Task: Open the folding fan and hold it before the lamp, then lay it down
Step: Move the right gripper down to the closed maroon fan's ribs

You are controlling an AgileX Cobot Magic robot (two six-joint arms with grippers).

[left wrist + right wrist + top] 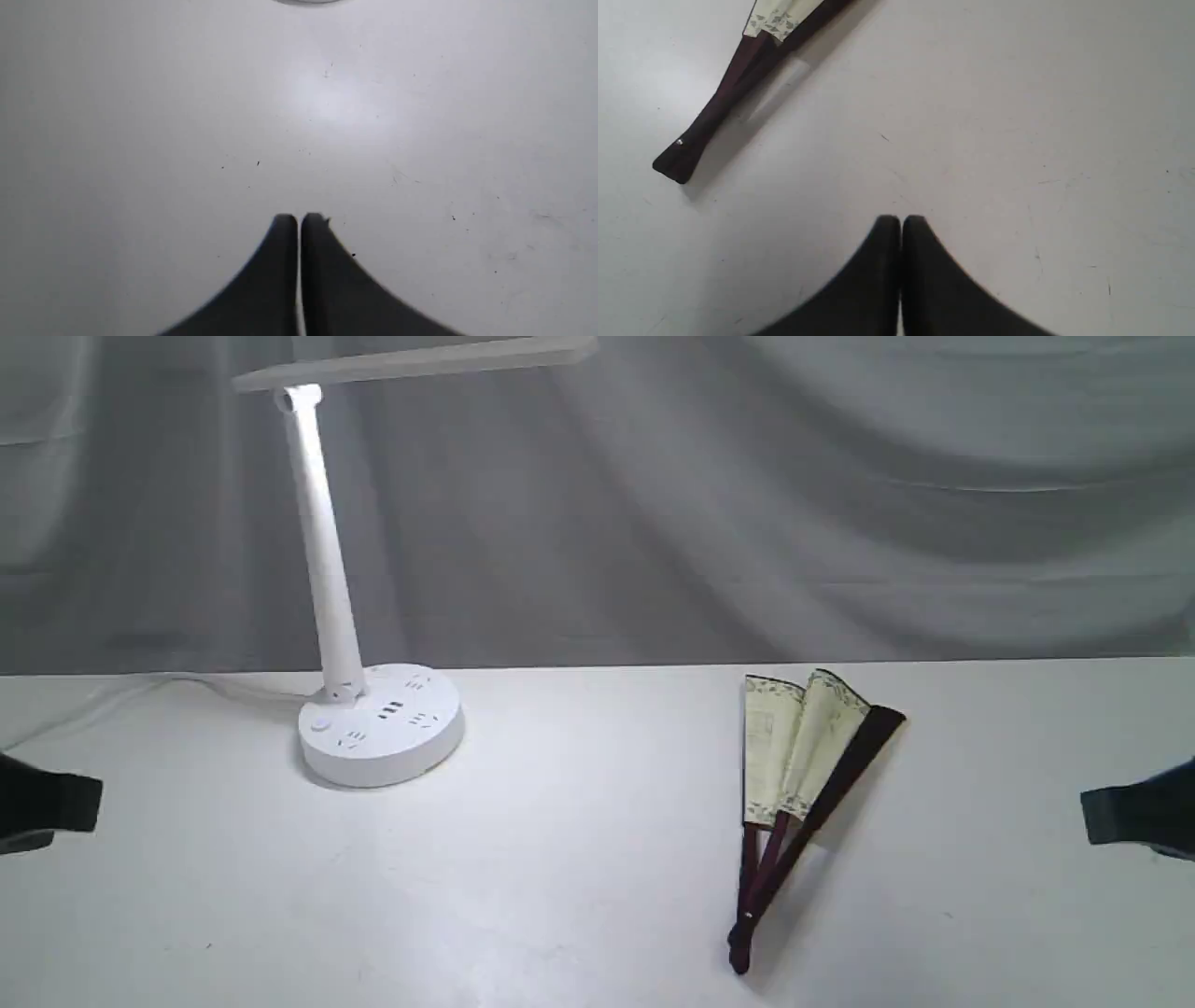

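My right gripper is to move to the folding fan next and close on its thick outer rib's middle (820, 812) (798, 37), beside the cream pleat's edge on the pivot side.
The folding fan (803, 775) lies on the white table right of centre, spread only a little, with two cream pleats showing and its maroon ribs meeting at the pivot nearest the front edge. Its rib end (714, 112) also shows in the right wrist view. The white lamp (373, 719) stands at the back left, its light bar near the top of the frame. My left gripper (56, 803) hangs at the far left edge, shut and empty (299, 219). My right gripper (1120, 812) sits at the far right edge, shut and empty (901, 219), apart from the fan.
The lamp's white cord (140, 691) trails left from the base along the table's back. A grey cloth backdrop (747, 504) hangs behind the table (579, 859). A curved edge of the lamp base (308, 2) peeks into the left wrist view.
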